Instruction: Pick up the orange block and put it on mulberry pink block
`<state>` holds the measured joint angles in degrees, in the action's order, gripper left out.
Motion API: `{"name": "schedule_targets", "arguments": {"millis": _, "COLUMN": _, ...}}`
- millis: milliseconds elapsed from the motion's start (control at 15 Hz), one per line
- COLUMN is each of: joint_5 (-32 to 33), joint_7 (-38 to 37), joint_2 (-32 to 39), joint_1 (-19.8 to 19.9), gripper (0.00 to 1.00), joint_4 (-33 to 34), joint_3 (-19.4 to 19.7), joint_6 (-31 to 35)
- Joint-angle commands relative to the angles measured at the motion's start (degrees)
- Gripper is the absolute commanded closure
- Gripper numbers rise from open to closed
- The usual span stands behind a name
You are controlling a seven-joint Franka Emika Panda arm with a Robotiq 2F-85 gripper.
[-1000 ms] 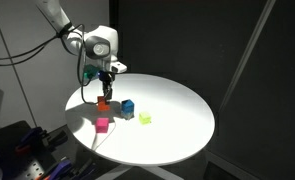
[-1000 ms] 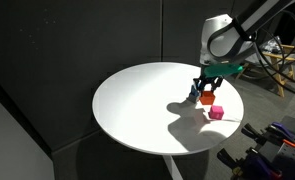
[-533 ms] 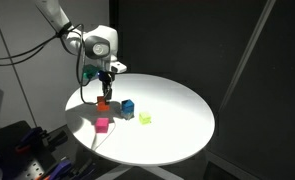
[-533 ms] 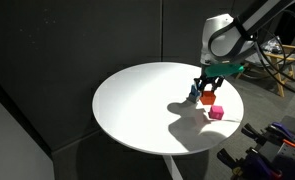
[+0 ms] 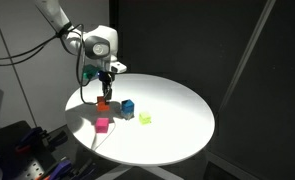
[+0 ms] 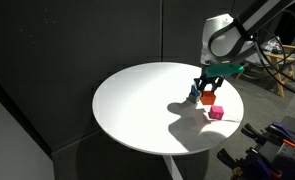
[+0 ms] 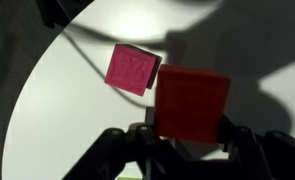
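Note:
My gripper is to place the orange block on top of the mulberry pink block (image 5: 102, 123) (image 7: 132, 69) near the white table's edge. It will let go there.
My gripper (image 5: 104, 96) is shut on the orange block (image 5: 103, 103), holding it just above the round white table (image 5: 177, 115). In the wrist view the orange block (image 7: 192, 100) sits between the dark fingers (image 7: 187, 135). The mulberry pink block (image 5: 103, 124) lies on the table near the edge, apart from the orange block; it also shows in an exterior view (image 6: 217, 112) and in the wrist view (image 7: 133, 68). In an exterior view the gripper (image 6: 207, 92) holds the orange block (image 6: 206, 99) beside the pink one.
A blue block (image 5: 128, 107) stands right beside the orange block, with a yellow-green block (image 5: 145, 118) a little further on. The table edge runs close to the pink block. Dark equipment (image 5: 22, 150) sits below the table.

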<state>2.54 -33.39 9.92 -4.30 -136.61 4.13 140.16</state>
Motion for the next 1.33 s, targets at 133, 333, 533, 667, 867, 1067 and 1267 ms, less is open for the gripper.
{"name": "schedule_targets", "arguments": {"millis": 133, "joint_5": 0.1, "joint_7": 0.0, "joint_2": 0.0, "joint_1": 0.4, "gripper": 0.43, "joint_4": 0.1, "joint_3": -0.4, "joint_6": -0.1}}
{"name": "schedule_targets", "arguments": {"millis": 333, "joint_5": 0.1, "joint_7": 0.0, "joint_2": 0.0, "joint_1": 0.4, "gripper": 0.68, "joint_4": 0.1, "joint_3": -0.4, "joint_6": -0.1}}
{"name": "schedule_targets", "arguments": {"millis": 533, "joint_5": 0.7, "joint_7": -0.5, "joint_2": -0.2, "joint_1": 0.3, "gripper": 0.68, "joint_4": -0.5, "joint_3": -0.2, "joint_6": 0.3}}
{"name": "schedule_targets", "arguments": {"millis": 667, "joint_5": 1.0, "joint_7": -0.7, "joint_2": -0.6, "joint_1": 0.2, "gripper": 0.68, "joint_4": -0.9, "joint_3": -0.1, "joint_6": 0.2}}
{"name": "schedule_targets", "arguments": {"millis": 867, "joint_5": 1.2, "joint_7": -1.2, "joint_2": -1.5, "joint_1": 0.3, "gripper": 0.68, "joint_4": -1.5, "joint_3": 0.2, "joint_6": 0.3}}
{"name": "schedule_targets", "arguments": {"millis": 1067, "joint_5": 1.4, "joint_7": -2.3, "joint_2": -2.3, "joint_1": 0.5, "gripper": 0.68, "joint_4": -2.2, "joint_3": 0.6, "joint_6": 0.6}}
{"name": "schedule_targets", "arguments": {"millis": 1267, "joint_5": 1.5, "joint_7": -3.2, "joint_2": -2.9, "joint_1": 0.8, "gripper": 0.68, "joint_4": -2.9, "joint_3": 1.2, "joint_6": 0.4}}
